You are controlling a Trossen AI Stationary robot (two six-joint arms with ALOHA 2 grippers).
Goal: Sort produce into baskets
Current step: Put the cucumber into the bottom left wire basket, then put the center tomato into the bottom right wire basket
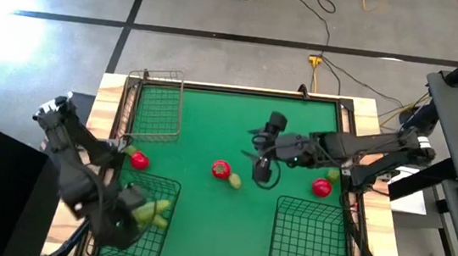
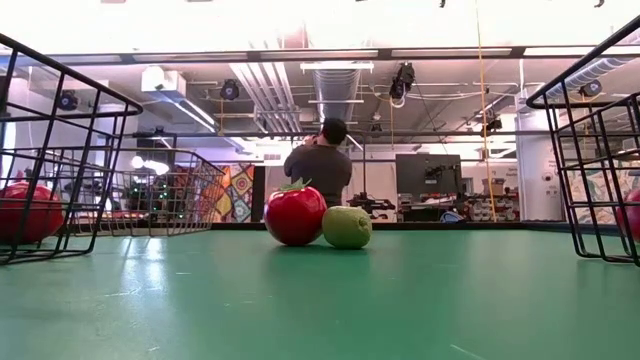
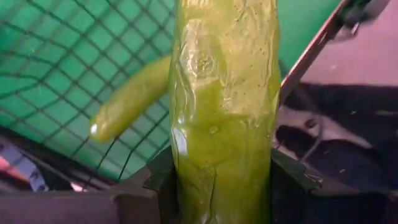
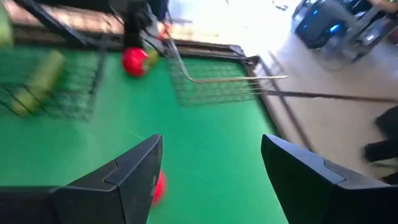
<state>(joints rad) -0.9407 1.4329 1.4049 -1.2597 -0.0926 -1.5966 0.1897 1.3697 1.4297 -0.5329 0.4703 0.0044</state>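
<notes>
Next, my left gripper lets go of the green cucumber on the basket's mesh bottom, between the other cucumber and the basket's near rim (image 1: 145,249).
My left gripper (image 1: 130,216) is over the near-left basket (image 1: 157,244), shut on a green cucumber (image 3: 224,106). Another cucumber (image 3: 127,106) lies on that basket's mesh floor. My right gripper (image 1: 260,172) is open and empty, pointing left across the table, near its middle, just right of a red tomato (image 1: 221,170) and a pale green round fruit (image 1: 234,181) that rest side by side on the green mat. Both show in the low view, the tomato (image 2: 295,213) and the fruit (image 2: 347,227). My right gripper's open fingers show in its wrist view (image 4: 211,162). My left gripper pinches the cucumber's two sides (image 3: 186,180) between its two fingers (image 3: 286,180). The cucumber runs along the fingers and sticks out well beyond them over the basket's mesh. Which end is held, and whether the free end touches the basket, I cannot tell.
A narrow basket (image 1: 156,103) stands at the far left and a squarish one (image 1: 307,234) at the near right. A red tomato (image 1: 138,160) lies at the left, and another (image 1: 321,187) with a green piece (image 1: 332,176) at the right. A person (image 2: 320,160) stands beyond the table.
</notes>
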